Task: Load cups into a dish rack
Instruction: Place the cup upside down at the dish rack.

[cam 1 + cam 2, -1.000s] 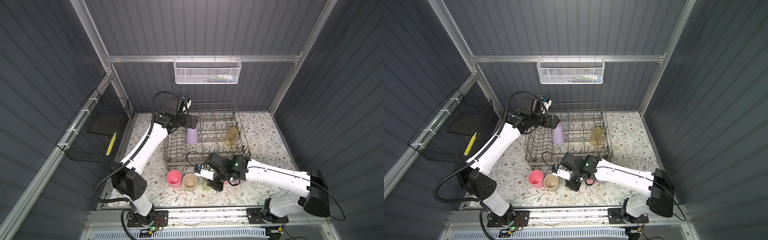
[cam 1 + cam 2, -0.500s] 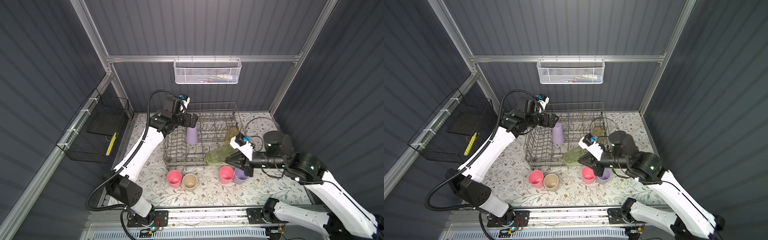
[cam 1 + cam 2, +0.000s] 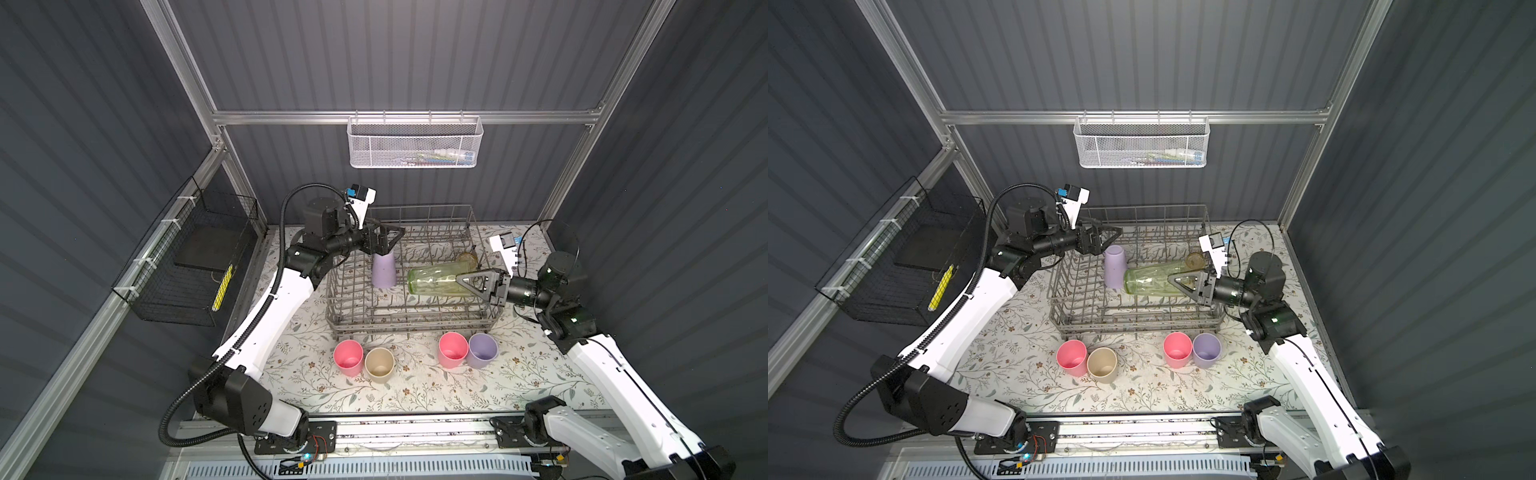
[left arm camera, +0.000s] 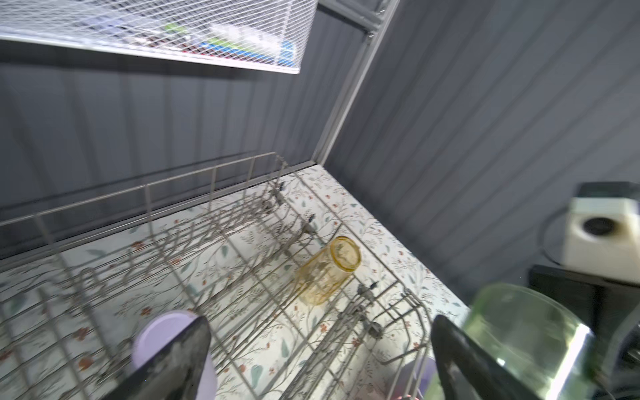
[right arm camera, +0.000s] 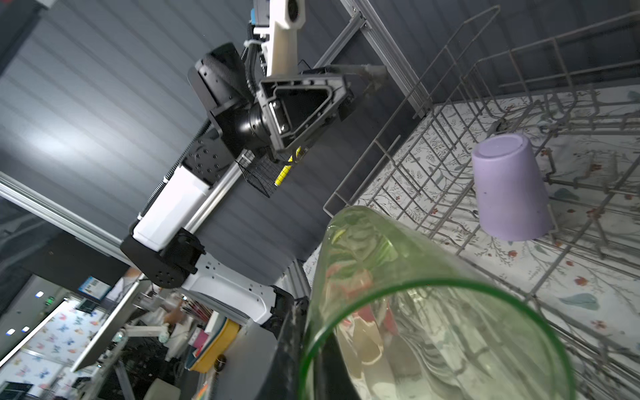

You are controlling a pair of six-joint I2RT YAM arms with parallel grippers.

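Note:
The clear green glass has its rim held by my right gripper, so my left gripper closes around the bottom end [image 3: 415, 281] [image 4: 526, 336] of that glass next.
The grey wire dish rack [image 3: 407, 320] stands mid-table. Inside it a lilac cup [image 3: 383, 270] rests upside down and an amber glass [image 3: 467, 259] leans at the far right. My left gripper [image 3: 392, 240] hovers open high above the rack's left side [image 4: 152, 339], empty. My right gripper [image 3: 461, 279] is shut on the rim wall of the clear green glass [image 3: 436, 281], which lies level above the rack's right half. In the right wrist view the green glass [image 5: 415, 311] fills the foreground. In front of the rack stand a pink cup [image 3: 348, 357], a beige cup [image 3: 379, 364], another pink cup [image 3: 453, 350] and a lilac cup [image 3: 483, 350].
A white mesh basket [image 3: 414, 143] hangs on the back wall above the rack. A black wire basket [image 3: 187, 270] hangs on the left wall. The rack's tall grid sides stand between both arms and its inside.
My right arm has lifted the green glass from the table's front and swung it over the rack's right side. My left gripper has drawn slightly up from the lilac cup.

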